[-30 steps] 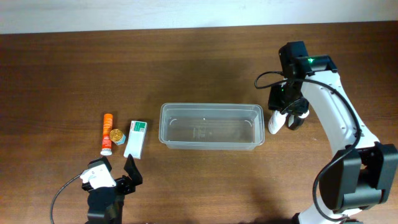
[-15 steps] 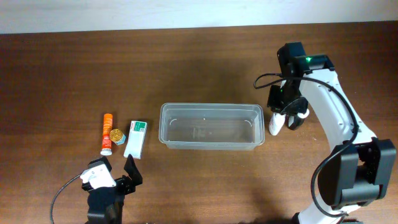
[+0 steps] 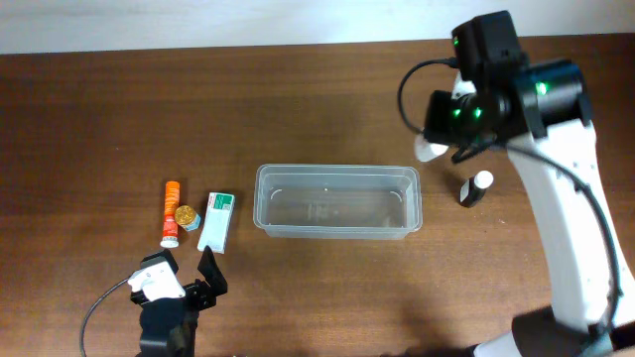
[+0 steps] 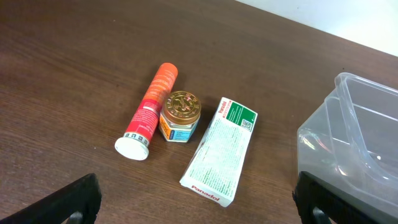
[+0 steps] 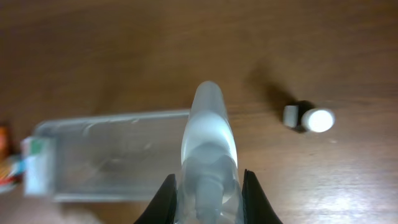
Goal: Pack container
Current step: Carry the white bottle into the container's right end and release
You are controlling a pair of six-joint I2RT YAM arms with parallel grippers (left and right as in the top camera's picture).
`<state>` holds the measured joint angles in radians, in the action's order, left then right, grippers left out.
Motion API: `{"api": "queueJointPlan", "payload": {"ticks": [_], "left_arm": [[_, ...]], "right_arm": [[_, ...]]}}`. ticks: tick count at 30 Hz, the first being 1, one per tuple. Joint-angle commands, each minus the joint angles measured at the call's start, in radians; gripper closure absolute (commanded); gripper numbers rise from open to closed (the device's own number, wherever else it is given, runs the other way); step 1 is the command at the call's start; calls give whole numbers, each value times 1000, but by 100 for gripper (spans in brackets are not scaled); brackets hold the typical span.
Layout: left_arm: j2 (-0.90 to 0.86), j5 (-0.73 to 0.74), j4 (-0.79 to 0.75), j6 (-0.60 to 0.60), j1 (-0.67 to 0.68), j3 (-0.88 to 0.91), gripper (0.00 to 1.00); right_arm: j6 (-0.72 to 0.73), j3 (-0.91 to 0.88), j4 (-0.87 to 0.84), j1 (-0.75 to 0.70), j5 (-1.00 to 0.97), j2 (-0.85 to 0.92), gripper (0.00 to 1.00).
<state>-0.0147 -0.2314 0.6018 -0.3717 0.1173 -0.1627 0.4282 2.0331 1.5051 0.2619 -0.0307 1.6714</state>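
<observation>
The robot's right gripper will release the white bottle inside the clear container, at the end (image 3: 388,211) (image 5: 210,164) closest to the small dark bottle. The white bottle is still high above the table.
The clear container (image 3: 337,201) stands mid-table; it also shows in the left wrist view (image 4: 357,140) and the right wrist view (image 5: 112,155). My right gripper (image 3: 444,139) is shut on a white bottle (image 3: 429,151), held high above the table just off the container's right end. In the right wrist view the bottle (image 5: 208,143) sits between the fingers of the right gripper (image 5: 208,199). My left gripper (image 3: 186,283) is open and empty near the front edge, and its view shows the orange tube, the gold-lidded jar and the carton between the tips of the left gripper (image 4: 199,205).
A small dark bottle with a white cap (image 3: 476,186) lies right of the container; it also shows in the right wrist view (image 5: 309,118). An orange tube (image 3: 172,211), a gold-lidded jar (image 3: 186,214) and a white-and-green carton (image 3: 217,220) lie left of the container.
My right arm has risen and moved back and left with the white bottle in its grip. The small dark bottle it covered now shows on the table. The left arm has not moved.
</observation>
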Motion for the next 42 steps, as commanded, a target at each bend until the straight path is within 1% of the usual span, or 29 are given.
{"api": "queueJointPlan", "payload": {"ticks": [1,5,8,16,19,22,23,27,29,31,34,37,39,41,42], "left_arm": [[9,8,0,-5,-2,4,1],[9,7,0,-5,-2,4,0],[9,7,0,-5,-2,4,0],[9,8,0,-5,-2,4,0],[9,8,0,-5,-2,4,0],[9,8,0,-5,-2,4,0],[9,7,0,-5,-2,4,0],[9,8,0,-5,-2,4,1],[9,8,0,-5,-2,4,1],[9,8,0,-5,-2,4,0],[9,8,0,-5,-2,4,1],[9,8,0,-5,-2,4,0],[9,7,0,-5,-2,4,0],[9,8,0,-5,-2,4,0],[9,8,0,-5,-2,4,0]], "right_arm": [[93,-12,27,64,0,8,96],[162,-112,15,107,0,30,96],[176,-219,-25,119,0,35,96],[175,-523,-288,109,0,35,96],[167,-605,-381,109,-1,35,96],[124,-640,-439,109,-1,35,95],[111,-641,-443,109,-4,35,90],[19,-624,-435,109,0,34,59],[-15,-591,-402,109,-1,29,51],[-29,-534,-354,109,-2,19,45],[-29,-418,-255,109,-9,-10,41],[-28,-320,-195,93,-33,-51,34],[-28,-278,-172,60,-69,-80,28],[-29,-269,-165,6,-103,-107,26],[-29,-269,-158,-28,-115,-114,20]]}}
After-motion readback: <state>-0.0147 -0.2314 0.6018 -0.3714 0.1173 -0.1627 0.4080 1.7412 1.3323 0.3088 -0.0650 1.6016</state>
